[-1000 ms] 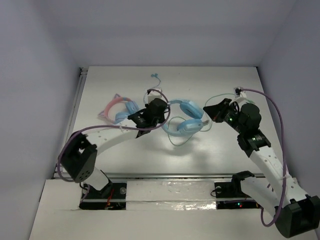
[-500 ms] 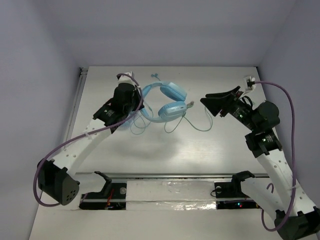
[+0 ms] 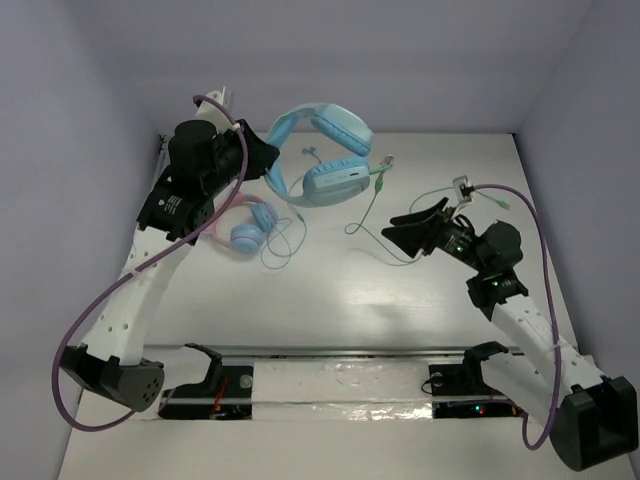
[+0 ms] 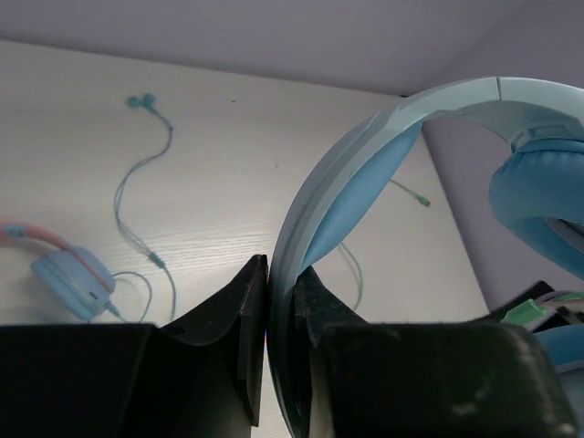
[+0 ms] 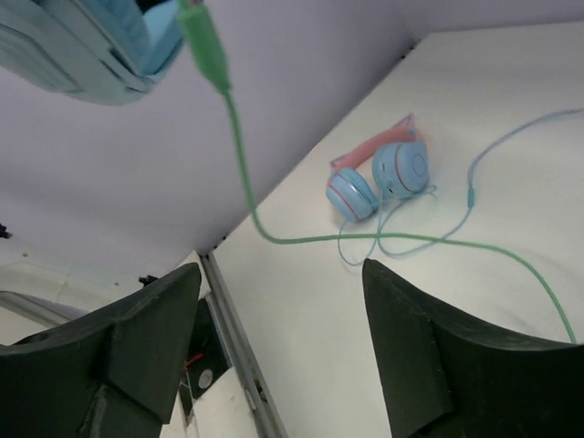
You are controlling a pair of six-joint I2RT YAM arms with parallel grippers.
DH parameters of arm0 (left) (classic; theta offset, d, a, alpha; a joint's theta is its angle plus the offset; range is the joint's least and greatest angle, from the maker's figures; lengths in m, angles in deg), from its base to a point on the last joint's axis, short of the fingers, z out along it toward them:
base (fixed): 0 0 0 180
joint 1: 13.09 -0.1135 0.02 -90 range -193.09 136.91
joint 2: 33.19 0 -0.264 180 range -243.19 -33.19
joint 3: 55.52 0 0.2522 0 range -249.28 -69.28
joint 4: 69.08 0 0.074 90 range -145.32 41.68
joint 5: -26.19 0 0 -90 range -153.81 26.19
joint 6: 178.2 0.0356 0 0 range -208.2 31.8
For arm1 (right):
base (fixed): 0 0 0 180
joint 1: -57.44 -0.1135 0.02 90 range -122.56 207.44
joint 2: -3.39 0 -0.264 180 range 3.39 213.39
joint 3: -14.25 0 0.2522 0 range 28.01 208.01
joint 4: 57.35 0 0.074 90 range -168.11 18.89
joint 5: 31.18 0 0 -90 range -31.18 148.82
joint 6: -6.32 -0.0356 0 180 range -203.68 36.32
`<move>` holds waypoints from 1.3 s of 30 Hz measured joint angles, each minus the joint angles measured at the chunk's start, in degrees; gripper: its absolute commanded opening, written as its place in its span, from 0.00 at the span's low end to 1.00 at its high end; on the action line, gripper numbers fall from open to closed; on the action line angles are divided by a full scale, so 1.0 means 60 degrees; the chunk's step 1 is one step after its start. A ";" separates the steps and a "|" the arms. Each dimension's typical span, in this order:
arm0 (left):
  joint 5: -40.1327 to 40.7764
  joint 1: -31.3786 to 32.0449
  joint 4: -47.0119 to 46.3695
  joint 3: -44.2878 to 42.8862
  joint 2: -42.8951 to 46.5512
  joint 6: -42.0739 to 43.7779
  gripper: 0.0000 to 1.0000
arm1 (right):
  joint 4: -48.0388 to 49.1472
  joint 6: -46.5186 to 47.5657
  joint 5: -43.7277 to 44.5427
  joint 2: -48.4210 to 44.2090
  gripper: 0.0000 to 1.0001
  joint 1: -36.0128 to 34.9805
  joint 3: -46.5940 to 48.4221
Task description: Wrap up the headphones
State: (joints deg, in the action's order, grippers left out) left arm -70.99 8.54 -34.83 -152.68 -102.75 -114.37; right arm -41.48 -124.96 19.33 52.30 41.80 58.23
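Note:
My right gripper is going to close on the bend of the pale-green cable (image 3: 351, 230) (image 5: 266, 235), below the plug that hangs from the lower cup of the light-blue headphones.
The light-blue headphones (image 3: 322, 150) hang in the air over the back of the table. My left gripper (image 3: 262, 163) is shut on their headband (image 4: 360, 187), which runs up between the two fingers. One padded cup (image 4: 540, 203) shows at the right of the left wrist view. The pale-green cable (image 3: 378, 198) drops from the lower cup to the table and loops toward my right gripper (image 3: 402, 232). That gripper stands open over the table, with nothing between its fingers. In the right wrist view the cable (image 5: 248, 187) and its plug (image 5: 203, 41) hang beyond the open jaws.
Pink-banded cat-ear headphones (image 3: 243, 226) lie at the left with a thin blue cable (image 3: 282, 250) looped beside them. Teal earbuds (image 4: 144, 102) lie near the back wall. A metal rail (image 5: 233, 328) runs along the table's left edge.
My left arm has lifted the headphones up and toward the back. My right gripper has opened, let go of the cable and moved slightly up and toward the table's middle.

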 measured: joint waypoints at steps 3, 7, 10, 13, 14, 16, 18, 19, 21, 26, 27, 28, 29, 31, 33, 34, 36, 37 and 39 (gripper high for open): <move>-0.0481 0.0004 0.0033 -0.0707 -0.0204 -0.0109 0.00 | 0.1122 -0.0087 -0.0157 0.0761 0.83 -0.0321 0.0018; -0.0892 0.0004 0.0124 -0.1290 -0.0441 -0.0222 0.00 | 0.1574 0.0346 -0.0033 0.1876 0.85 -0.1126 0.0255; -0.1115 0.0004 0.0259 -0.1508 -0.0535 -0.0321 0.00 | 0.1887 0.0703 0.0033 0.2612 0.86 -0.1541 0.0444; -0.1322 0.0004 0.0426 -0.1676 -0.0627 -0.0393 0.00 | 0.2441 0.0907 0.0193 0.3166 0.86 -0.1643 0.0466; -0.1392 0.0004 0.0492 -0.1745 -0.0670 -0.0419 0.00 | 0.2532 0.0954 0.0259 0.3351 0.86 -0.1661 0.0510; -0.1581 0.0004 0.0539 -0.1876 -0.0761 -0.0484 0.00 | 0.2652 0.1107 0.0430 0.3810 0.86 -0.1741 0.0758; -0.1730 0.0004 0.0579 -0.1996 -0.0849 -0.0550 0.00 | 0.2656 0.1300 0.0667 0.4175 0.85 -0.1861 0.1045; -0.1789 0.0004 0.0630 -0.2076 -0.0896 -0.0583 0.00 | 0.2659 0.1435 0.0787 0.4295 0.85 -0.1909 0.1155; -0.1865 0.0004 0.0710 -0.2215 -0.0951 -0.0619 0.00 | 0.2677 0.1690 0.1016 0.4386 0.83 -0.1938 0.1242; -0.2011 -0.0004 0.1096 -0.2736 -0.0965 -0.0645 0.00 | 0.2750 0.2178 0.1344 0.4659 0.79 -0.1971 0.1315; -0.2062 -0.0033 0.1155 -0.2907 -0.0976 -0.0652 0.00 | 0.2812 0.2237 0.1377 0.4768 0.79 -0.1971 0.1330; -0.2109 -0.0051 0.1180 -0.3045 -0.0991 -0.0663 0.00 | 0.2889 0.2262 0.1402 0.4878 0.79 -0.1971 0.1333; -0.2175 -0.0062 0.1198 -0.3206 -0.1013 -0.0692 0.00 | 0.2940 0.2284 0.1432 0.4994 0.79 -0.1971 0.1333; -0.2306 -0.0062 0.1206 -0.3457 -0.1042 -0.0743 0.00 | 0.3064 0.2273 0.1446 0.5242 0.82 -0.1971 0.1333; -0.2386 -0.0062 0.1202 -0.3643 -0.1078 -0.0780 0.00 | 0.3166 0.2211 0.1443 0.5413 0.82 -0.1971 0.1333; -0.2433 -0.0084 0.1202 -0.3708 -0.1093 -0.0798 0.00 | 0.3202 0.2193 0.1446 0.5450 0.82 -0.1971 0.1333; -0.2572 -0.0160 0.1202 -0.3778 -0.1118 -0.0841 0.00 | 0.3370 0.2167 0.1504 0.5479 0.81 -0.1971 0.1330; -0.2641 -0.0211 0.1202 -0.3796 -0.1137 -0.0871 0.00 | 0.3453 0.2164 0.1537 0.5482 0.81 -0.1971 0.1330; -0.2747 -0.0339 0.1202 -0.3829 -0.1191 -0.0933 0.00 | 0.3690 0.2127 0.1636 0.5493 0.78 -0.1971 0.1268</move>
State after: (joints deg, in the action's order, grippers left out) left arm -87.47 6.51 -27.62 -175.65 -109.89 -119.97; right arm -19.34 -112.19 29.15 85.26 29.97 65.83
